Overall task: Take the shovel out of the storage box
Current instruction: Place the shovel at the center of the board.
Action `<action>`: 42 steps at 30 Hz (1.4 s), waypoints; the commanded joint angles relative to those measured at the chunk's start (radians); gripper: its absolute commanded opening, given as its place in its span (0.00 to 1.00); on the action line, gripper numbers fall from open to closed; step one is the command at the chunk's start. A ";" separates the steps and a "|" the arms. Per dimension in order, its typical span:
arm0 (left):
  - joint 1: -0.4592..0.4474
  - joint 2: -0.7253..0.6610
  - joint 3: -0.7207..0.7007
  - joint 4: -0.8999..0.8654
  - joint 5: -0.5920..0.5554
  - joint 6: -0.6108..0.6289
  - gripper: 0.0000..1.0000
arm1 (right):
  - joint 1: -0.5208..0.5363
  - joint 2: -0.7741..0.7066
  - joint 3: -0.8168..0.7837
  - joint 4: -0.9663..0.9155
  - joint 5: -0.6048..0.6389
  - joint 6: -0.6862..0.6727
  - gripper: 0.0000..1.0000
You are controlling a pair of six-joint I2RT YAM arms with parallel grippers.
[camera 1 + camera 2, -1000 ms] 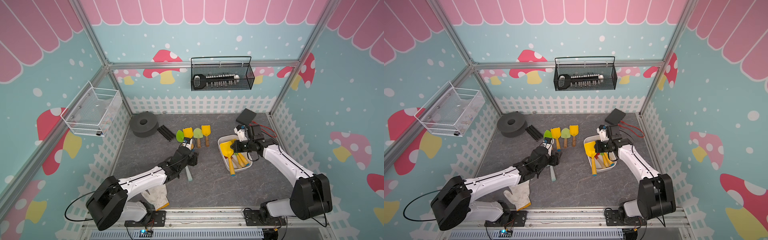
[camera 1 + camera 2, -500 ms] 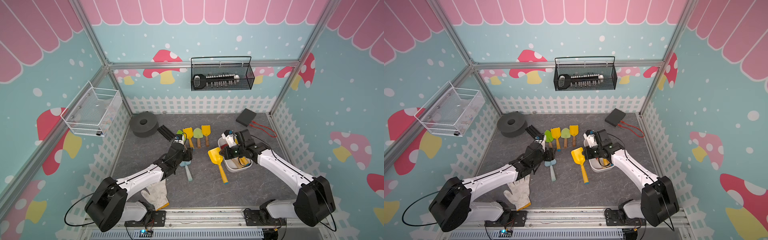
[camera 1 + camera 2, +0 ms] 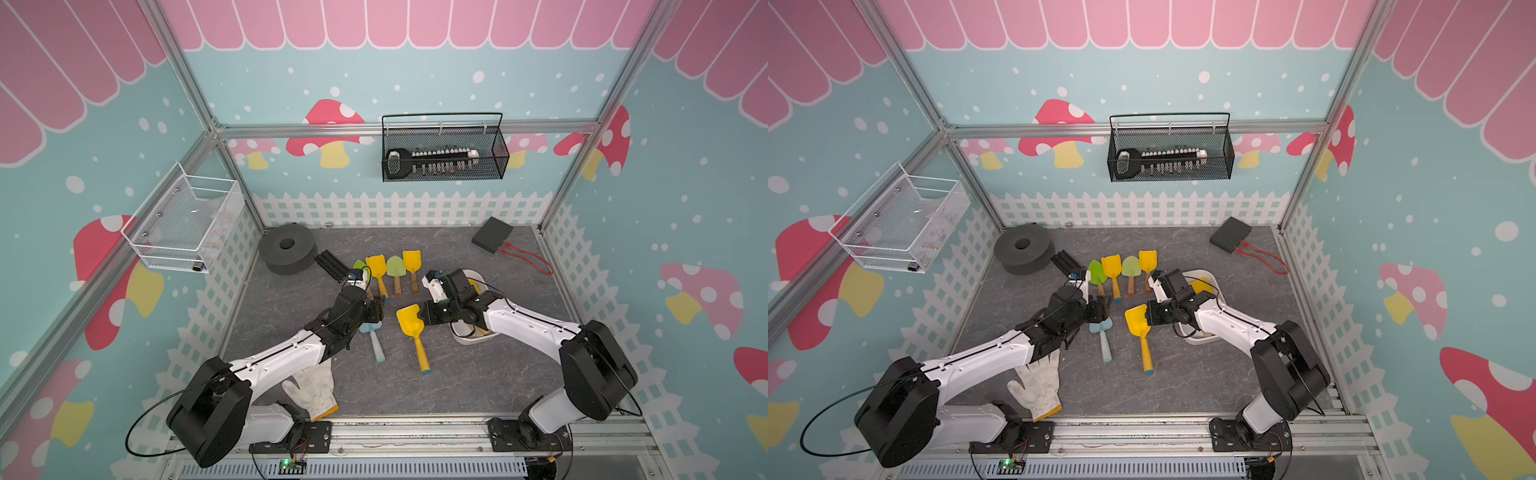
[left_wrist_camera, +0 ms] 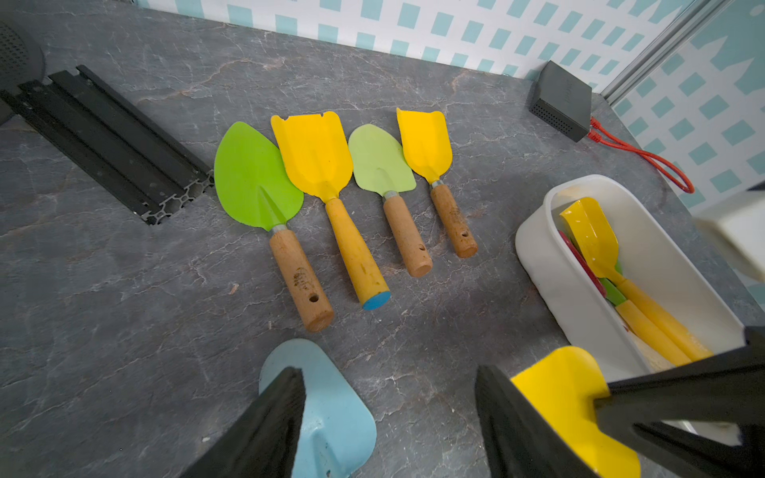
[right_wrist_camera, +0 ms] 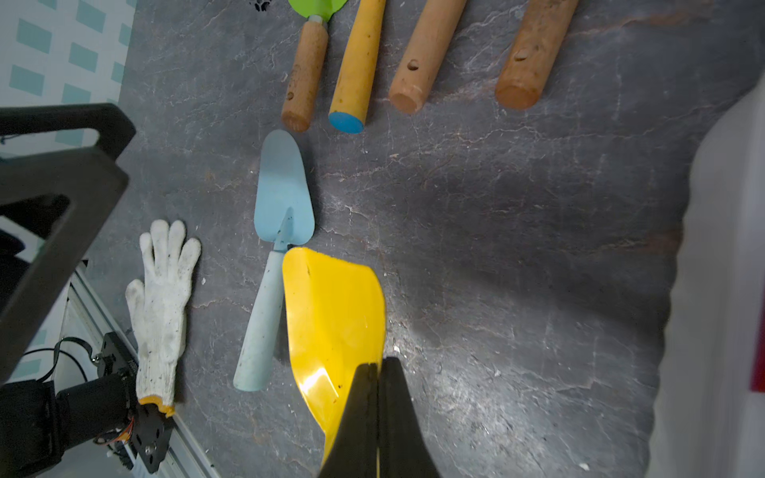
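The yellow shovel, now outside the white storage box, will be put down by my right gripper on the floor (image 3: 397,332) (image 5: 345,309) next to the light blue shovel.
My right gripper (image 3: 426,318) (image 5: 378,364) is shut on the blade edge of a yellow shovel (image 3: 409,322) (image 3: 1138,320) (image 5: 331,323). The shovel is outside the white storage box (image 3: 473,338) (image 4: 550,256), just left of it, with its handle pointing toward the front edge. Other shovels (image 4: 592,236) still lie inside the box. My left gripper (image 3: 376,309) (image 4: 389,372) is open with nothing between its fingers. It hovers over the blade of a light blue shovel (image 3: 374,340) (image 4: 331,397) that lies on the floor beside the yellow one.
Several shovels (image 3: 390,270) lie in a row behind both grippers. A white glove (image 3: 311,390) lies at the front left. A black foam roll (image 3: 286,253), a black rail (image 3: 330,266) and a black box (image 3: 492,235) sit at the back. Wire baskets (image 3: 442,162) (image 3: 187,224) hang on the walls.
My right gripper has carried the yellow shovel out of the storage box and leftward over the floor. The left arm has shifted slightly and stays open.
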 commanded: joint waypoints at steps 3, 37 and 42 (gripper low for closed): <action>0.009 -0.028 -0.014 0.008 0.006 -0.007 0.69 | 0.032 0.086 0.025 0.088 0.020 0.059 0.00; 0.009 -0.017 -0.012 0.008 0.016 -0.007 0.69 | 0.063 0.367 0.176 0.195 0.050 0.127 0.00; 0.010 -0.017 -0.011 0.007 0.014 -0.006 0.69 | 0.064 0.370 0.181 0.196 0.054 0.134 0.01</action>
